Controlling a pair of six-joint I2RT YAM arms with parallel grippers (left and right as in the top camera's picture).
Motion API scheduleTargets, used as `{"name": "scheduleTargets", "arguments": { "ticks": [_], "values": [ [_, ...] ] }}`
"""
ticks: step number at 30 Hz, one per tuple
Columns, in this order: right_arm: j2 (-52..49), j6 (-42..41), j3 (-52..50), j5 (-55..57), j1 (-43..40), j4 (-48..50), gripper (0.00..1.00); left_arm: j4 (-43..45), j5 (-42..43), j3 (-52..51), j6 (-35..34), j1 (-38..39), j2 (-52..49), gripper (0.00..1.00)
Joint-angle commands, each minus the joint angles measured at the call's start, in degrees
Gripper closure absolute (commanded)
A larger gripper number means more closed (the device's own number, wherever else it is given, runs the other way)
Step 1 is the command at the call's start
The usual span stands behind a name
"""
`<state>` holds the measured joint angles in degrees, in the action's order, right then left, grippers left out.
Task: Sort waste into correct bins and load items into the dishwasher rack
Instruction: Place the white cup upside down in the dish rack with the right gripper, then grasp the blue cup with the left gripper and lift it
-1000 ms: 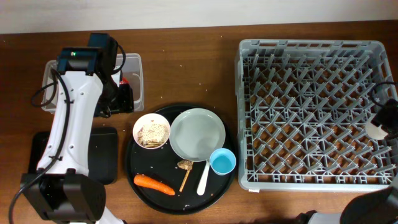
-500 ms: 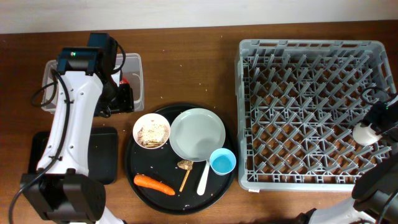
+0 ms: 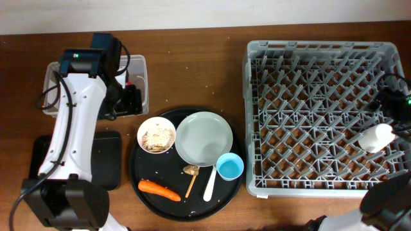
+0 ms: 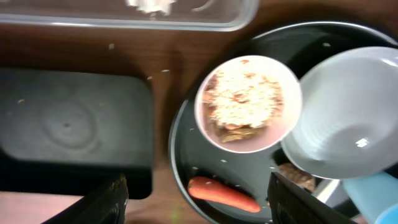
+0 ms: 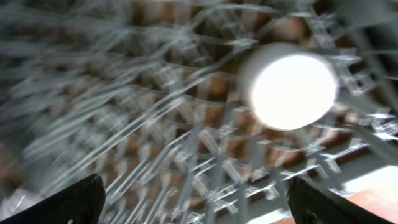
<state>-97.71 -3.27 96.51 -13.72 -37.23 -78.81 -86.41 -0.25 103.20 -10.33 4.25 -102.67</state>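
Note:
The light-blue cup has its rim [image 3: 218, 163] [image 4: 376, 217] beside the white utensil. My left gripper needs to go there next and close on it.
The small white cup [image 3: 376, 136] lies tilted in the grey dishwasher rack [image 3: 321, 115] near its right wall; in the right wrist view the cup [image 5: 289, 84] is ahead of my open, empty right gripper [image 5: 199, 199]. My left gripper [image 3: 128, 101] hangs open and empty by the clear tub [image 3: 138, 70], which holds a red wrapper [image 3: 128, 81] and a white tissue [image 4: 149, 5]. The white bowl of beige scraps [image 3: 157, 135], pale plate [image 3: 204, 138], light-blue cup [image 3: 230, 167], carrot [image 3: 158, 189], brown lump [image 3: 191, 170], wooden stick [image 3: 191, 185] and white utensil [image 3: 210, 183] lie close together, some touching.
The dishes and food waste all sit on a large round black tray [image 3: 144, 173] at the table's middle. The shallow black rectangular tray [image 3: 106, 160] lies left of it, below the clear tub. My right arm [image 3: 393, 102] reaches in over the rack's right wall.
My right gripper carried the white cup a little left and down into the rack, let go and drew back. The left arm has not moved.

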Motion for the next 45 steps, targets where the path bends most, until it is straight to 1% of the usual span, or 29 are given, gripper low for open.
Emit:
{"name": "scheduleTargets", "arguments": {
  "ticks": [1,5,8,10,14,17,20,21,23,25,27,29,33,35,39,41,45],
  "values": [
    [5.84,7.63,1.55,-10.01,5.88,-4.20,0.03,1.09,5.64,0.98,1.73,4.35,-0.39,0.28],
    [7.85,8.81,1.53,-8.59,13.94,-9.77,0.04,0.76,6.60,0.66,1.88,11.96,-0.57,0.28],
    [7.89,8.48,1.31,-5.07,17.77,-12.09,0.00,0.72,8.79,-1.51,1.86,17.42,-0.61,0.27],
    [7.89,6.60,1.05,-2.71,19.39,-12.13,0.02,1.27,10.80,-3.82,1.86,20.65,-0.63,0.27],
    [7.89,5.27,1.01,-1.01,21.16,-11.89,0.02,6.05,15.17,-10.40,1.81,27.17,-0.68,0.27],
    [7.89,5.16,1.01,-0.98,21.14,-11.87,0.02,10.93,15.54,-15.34,0.94,32.09,-1.16,0.27],
    [7.89,5.16,1.01,-0.98,21.14,-11.87,0.02,14.67,15.56,-18.45,0.52,35.10,-1.73,0.28],
    [7.89,5.16,1.01,-0.98,21.14,-11.87,0.02,15.98,15.56,-19.26,0.50,35.78,-1.79,0.29],
    [7.89,5.16,1.01,-1.01,21.14,-11.85,0.02,18.56,15.56,-20.70,0.50,37.16,-2.19,0.37],
    [7.89,5.16,1.01,-0.98,21.14,-11.85,0.02,20.00,15.61,-21.35,0.46,37.97,-2.75,0.39],
    [7.89,5.18,1.01,-0.98,21.14,-11.85,0.02,20.98,15.58,-21.88,-0.68,38.45,-3.50,0.40],
    [7.89,5.18,1.01,-0.98,21.14,-11.87,0.02,21.27,15.56,-22.12,-0.83,38.75,-4.48,0.44],
    [7.89,5.18,1.01,-0.98,21.14,-11.87,0.02,21.92,15.54,-22.10,-0.83,38.73,-5.05,0.66],
    [7.89,5.18,1.01,-0.98,21.14,-11.89,0.02,22.62,15.54,-22.10,-0.81,38.73,-5.05,0.69],
    [7.89,5.18,1.01,-0.98,21.14,-11.93,0.02,23.50,15.52,-22.14,-0.83,38.73,-5.11,0.69],
    [7.89,5.18,1.01,-0.98,21.14,-11.93,0.02,23.67,15.54,-22.47,-0.83,38.75,-5.14,0.74],
    [7.89,5.18,1.01,-0.87,21.09,-11.93,0.02,24.74,15.54,-23.17,-1.01,38.80,-5.60,0.75]
  ]
}}
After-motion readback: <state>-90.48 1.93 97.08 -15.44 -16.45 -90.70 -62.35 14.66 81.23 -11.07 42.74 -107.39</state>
